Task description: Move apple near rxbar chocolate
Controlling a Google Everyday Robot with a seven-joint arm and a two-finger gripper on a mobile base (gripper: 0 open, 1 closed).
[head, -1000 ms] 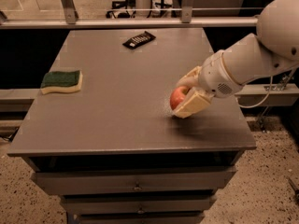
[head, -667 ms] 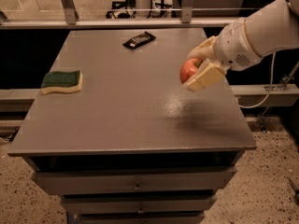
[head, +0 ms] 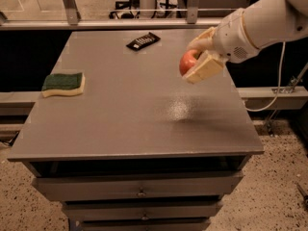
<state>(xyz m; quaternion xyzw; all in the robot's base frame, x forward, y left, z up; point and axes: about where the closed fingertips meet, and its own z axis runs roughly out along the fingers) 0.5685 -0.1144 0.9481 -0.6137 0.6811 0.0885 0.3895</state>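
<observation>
Next, my gripper lets go of the apple on the table (head: 162, 44) beside the end of the rxbar chocolate that is farther from the sponge.
My gripper (head: 196, 59) is shut on the red-orange apple (head: 187, 61) and holds it in the air above the right half of the grey table (head: 130, 114). Its cream fingers (head: 206, 67) clamp the apple from above and below. The rxbar chocolate (head: 143, 41), a flat black bar with white lettering, lies on the table near the far edge, to the left of and beyond the apple, well apart from it.
A green-and-yellow sponge (head: 63, 84) lies near the table's left edge. A metal rail (head: 120, 23) runs behind the far edge. Drawers (head: 139, 189) sit under the tabletop. The white arm (head: 264, 20) comes in from the upper right.
The gripper has lifted the apple off the table's right side and carried it up and toward the far edge, closer to the black bar.
</observation>
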